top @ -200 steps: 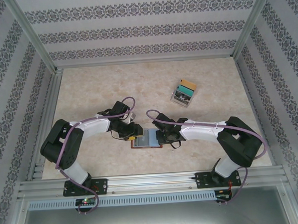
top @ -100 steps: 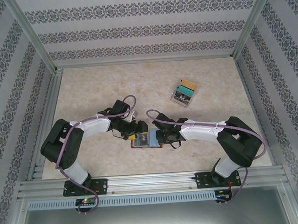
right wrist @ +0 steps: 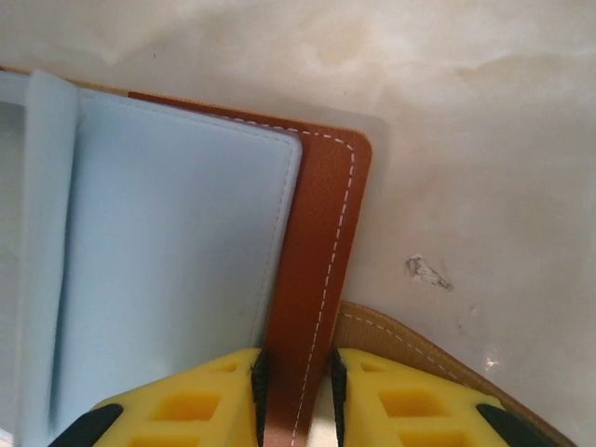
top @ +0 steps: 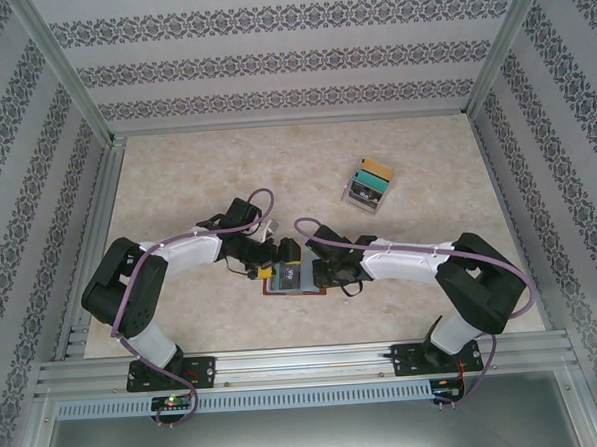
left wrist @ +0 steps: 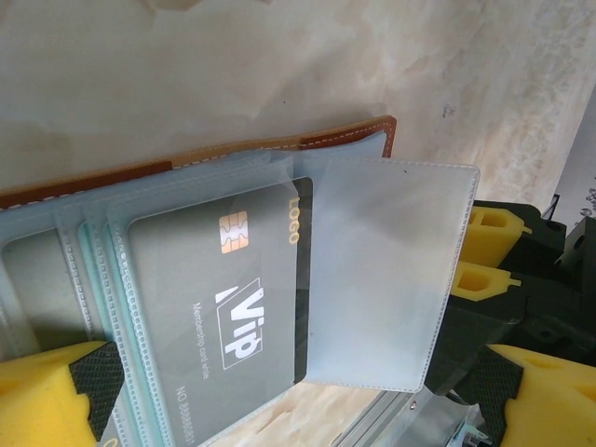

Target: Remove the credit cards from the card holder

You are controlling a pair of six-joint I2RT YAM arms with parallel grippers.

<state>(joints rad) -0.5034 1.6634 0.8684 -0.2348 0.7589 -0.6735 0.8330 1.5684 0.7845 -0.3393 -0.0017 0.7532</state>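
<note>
The card's dark end sticks out of the sleeve toward my right gripper, so next my left gripper pinches the sleeves' edge (left wrist: 128, 312) while my right gripper pulls the card.
The brown card holder (top: 304, 286) lies open on the table between my two arms. In the left wrist view its brown edge (left wrist: 279, 144) frames clear sleeves, and a grey credit card (left wrist: 214, 317) marked "Vip" sits inside one of them. A frosted sleeve flap (left wrist: 386, 279) stands turned out to the right. My left gripper (left wrist: 298, 382) hovers over the sleeves, open wide, with nothing between its fingers. My right gripper (right wrist: 296, 391) is part open around the holder's brown cover edge (right wrist: 321, 242), next to the pale blue pocket (right wrist: 168, 251).
A clear plastic box (top: 369, 185) with coloured cards stands at the back right of the marble tabletop. An aluminium rail (top: 306, 361) runs along the near edge, and patterned walls close in the other sides.
My left gripper has opened wide and shifted right over the holder. The grey card now shows on the open sleeves. The right gripper's jaws have eased apart slightly.
</note>
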